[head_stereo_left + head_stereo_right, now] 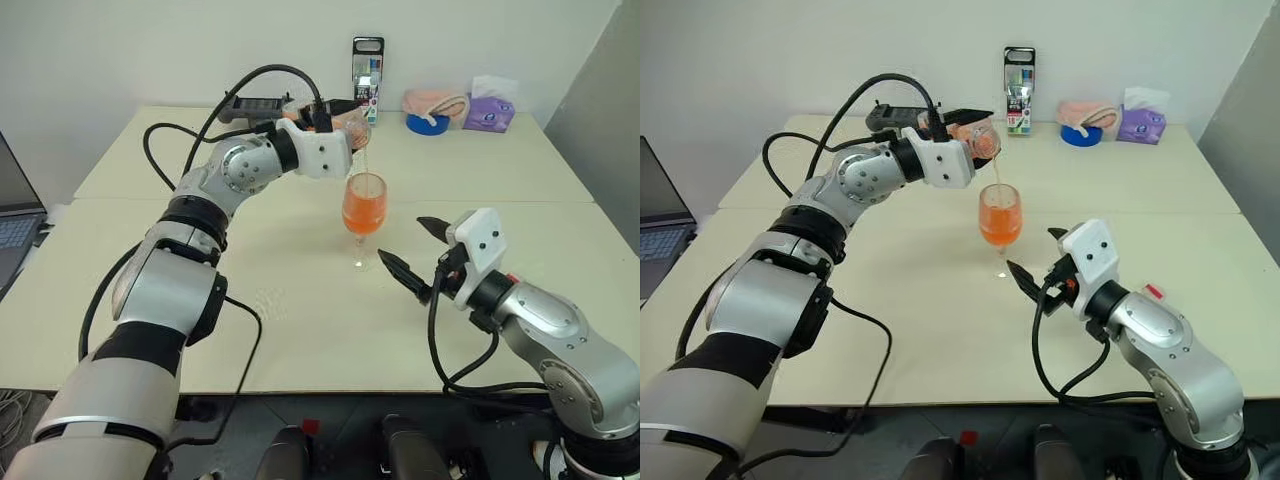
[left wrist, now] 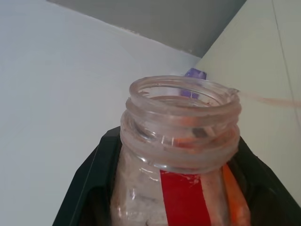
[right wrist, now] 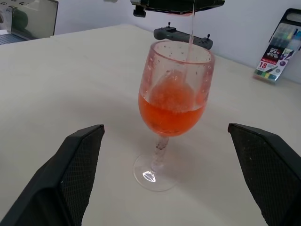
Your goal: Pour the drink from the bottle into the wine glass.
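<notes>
My left gripper is to let go of the bottle just on the near side of the table seam (image 1: 236, 235), before it gets to the black gadget.
My left gripper (image 1: 338, 122) is shut on the bottle (image 1: 352, 128), which lies tipped on its side with its uncapped mouth (image 2: 181, 101) just above the wine glass (image 1: 364, 205). A thin stream of the drink (image 3: 171, 115) runs from the mouth into the bowl, which is about half full of orange-red liquid. The glass stands upright on the table (image 1: 300, 330). My right gripper (image 1: 408, 245) is open, low over the table just right of the glass's foot. Its black fingers (image 3: 77, 165) point at the glass without touching it.
A tall box of markers (image 1: 367, 68) stands at the table's back edge. A blue roll (image 1: 428, 123), a pink cloth (image 1: 435, 101) and a purple tissue pack (image 1: 489, 108) lie at the back right. A black gadget (image 1: 255, 105) sits behind my left arm; a laptop (image 1: 15, 225) is far left.
</notes>
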{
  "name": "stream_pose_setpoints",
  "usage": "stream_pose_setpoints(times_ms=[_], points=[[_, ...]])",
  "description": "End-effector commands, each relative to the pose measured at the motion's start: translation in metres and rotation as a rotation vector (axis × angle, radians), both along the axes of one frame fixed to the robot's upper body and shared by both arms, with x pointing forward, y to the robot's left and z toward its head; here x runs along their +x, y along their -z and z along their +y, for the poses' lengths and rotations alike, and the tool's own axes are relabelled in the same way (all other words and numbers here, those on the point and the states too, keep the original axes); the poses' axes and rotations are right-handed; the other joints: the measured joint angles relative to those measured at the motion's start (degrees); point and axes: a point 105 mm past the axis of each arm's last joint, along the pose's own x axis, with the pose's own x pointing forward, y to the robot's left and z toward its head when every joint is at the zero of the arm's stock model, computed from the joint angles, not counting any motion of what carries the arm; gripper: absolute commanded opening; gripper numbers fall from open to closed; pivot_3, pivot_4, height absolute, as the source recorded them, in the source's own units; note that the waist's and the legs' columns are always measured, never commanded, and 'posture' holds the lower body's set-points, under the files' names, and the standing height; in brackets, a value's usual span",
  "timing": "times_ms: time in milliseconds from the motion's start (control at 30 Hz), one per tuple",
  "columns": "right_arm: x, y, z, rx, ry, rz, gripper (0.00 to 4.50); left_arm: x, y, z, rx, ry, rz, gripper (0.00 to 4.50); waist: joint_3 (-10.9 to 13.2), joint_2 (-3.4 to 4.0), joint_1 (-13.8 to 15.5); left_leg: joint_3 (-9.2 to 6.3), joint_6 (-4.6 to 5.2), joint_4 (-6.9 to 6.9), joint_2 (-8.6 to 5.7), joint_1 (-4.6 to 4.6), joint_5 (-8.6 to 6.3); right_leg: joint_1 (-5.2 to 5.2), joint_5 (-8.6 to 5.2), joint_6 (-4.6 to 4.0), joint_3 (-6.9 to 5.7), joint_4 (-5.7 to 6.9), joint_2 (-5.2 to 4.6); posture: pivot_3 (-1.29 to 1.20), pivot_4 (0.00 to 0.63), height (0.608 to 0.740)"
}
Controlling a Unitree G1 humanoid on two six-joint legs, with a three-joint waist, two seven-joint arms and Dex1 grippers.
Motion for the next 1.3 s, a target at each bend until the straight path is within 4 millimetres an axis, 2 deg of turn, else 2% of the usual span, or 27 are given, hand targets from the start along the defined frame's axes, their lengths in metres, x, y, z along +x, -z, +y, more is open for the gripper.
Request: stream_pose_setpoints(times_ms=[33, 133, 200, 300, 333, 500, 633, 700, 967, 1000, 1167, 1300], points=[[0.0, -0.027, -0.002, 0.002, -0.013, -0.098, 4.5, -0.002, -0.02, 0.009, -0.143, 0.025, 0.058, 2.18, 0.0, 0.0, -0.11, 0.02, 0.0, 0.0, 0.0, 0.02, 0.0, 0.0, 0.0, 0.0, 0.01, 0.02, 0.0, 0.0, 0.15, 0.74], [0.0, -0.053, 0.003, 0.009, -0.075, -0.15, 4.5, 0.01, -0.027, 0.038, -0.416, -0.008, 0.25, 2.18, 0.0, 0.0, -0.31, 0.01, 0.0, 0.01, 0.02, 0.02, 0.0, -0.03, 0.03, -0.05, 0.0, 0.08, 0.01, 0.0, 0.15, 0.74], [-0.001, -0.062, 0.008, 0.003, -0.124, -0.156, 4.5, 0.018, -0.025, 0.067, -0.565, -0.064, 0.338, 2.18, 0.0, 0.0, -0.59, -0.01, 0.0, 0.02, 0.03, 0.02, 0.0, -0.04, 0.06, -0.11, -0.01, 0.12, 0.01, 0.0, 0.15, 0.74], [-0.006, -0.068, 0.02, -0.015, -0.225, -0.145, 4.5, 0.022, -0.011, 0.098, -0.717, -0.119, 0.461, 2.18, -0.01, 0.01, -0.93, -0.08, 0.01, -0.01, 0.07, 0.05, -0.01, -0.03, 0.1, -0.17, -0.06, 0.16, 0.03, 0.0, 0.15, 0.74], [-0.009, -0.07, 0.029, -0.025, -0.283, -0.137, 4.5, 0.025, -0.004, 0.113, -0.817, -0.15, 0.511, 2.18, -0.01, 0.02, -0.98, -0.1, 0.01, -0.01, 0.07, 0.06, -0.01, -0.03, 0.12, -0.2, -0.07, 0.19, 0.04, 0.0, 0.15, 0.74], [-0.017, -0.069, 0.056, -0.076, -0.423, -0.085, 4.5, 0.023, 0.026, 0.154, -1.067, -0.282, 0.605, 2.18, -0.01, 0.01, -1.21, -0.18, 0.0, 0.05, 0.08, 0.05, 0.0, -0.04, 0.14, -0.24, -0.1, 0.23, 0.02, 0.0, 0.15, 0.74], [-0.019, -0.07, 0.07, -0.09, -0.485, -0.063, 4.5, 0.022, 0.055, 0.171, -1.129, -0.431, 0.588, 2.18, -0.01, 0.01, -0.79, -0.2, -0.01, 0.05, 0.08, 0.04, 0.0, -0.06, 0.15, -0.25, -0.1, 0.24, 0.01, 0.0, 0.15, 0.74], [-0.017, -0.07, 0.072, -0.102, -0.487, -0.07, 4.5, 0.021, 0.064, 0.171, -1.133, -0.468, 0.584, 2.18, -0.01, 0.01, -0.21, -0.18, -0.01, 0.05, 0.05, 0.05, 0.0, -0.06, 0.15, -0.25, -0.09, 0.23, -0.01, 0.0, 0.15, 0.74], [-0.014, -0.069, 0.071, -0.118, -0.48, -0.074, 4.5, 0.016, 0.087, 0.175, -1.153, -0.545, 0.584, 2.18, -0.02, 0.01, 0.19, -0.14, -0.01, 0.07, 0.0, 0.05, 0.0, -0.05, 0.15, -0.26, -0.07, 0.2, -0.07, 0.0, 0.15, 0.74], [-0.013, -0.069, 0.071, -0.125, -0.477, -0.075, 4.5, 0.015, 0.087, 0.178, -1.165, -0.552, 0.582, 2.91, -0.02, 0.01, 0.18, -0.14, -0.01, 0.07, 0.02, 0.06, 0.0, -0.05, 0.15, -0.26, -0.07, 0.21, -0.07, 0.0, 0.15, 0.74], [-0.012, -0.068, 0.071, -0.129, -0.47, -0.08, 4.5, 0.015, 0.088, 0.183, -1.154, -0.583, 0.569, 4.47, -0.01, 0.01, 0.15, -0.13, -0.01, 0.06, 0.02, 0.06, 0.0, -0.06, 0.15, -0.26, -0.07, 0.21, -0.06, 0.0, 0.15, 0.74], [-0.011, -0.068, 0.071, -0.128, -0.466, -0.085, 4.5, 0.014, 0.09, 0.181, -1.142, -0.578, 0.585, 4.47, -0.01, 0.01, 0.15, -0.14, -0.01, 0.06, 0.02, 0.05, 0.0, -0.06, 0.15, -0.26, -0.08, 0.2, -0.06, 0.0, 0.15, 0.74]])
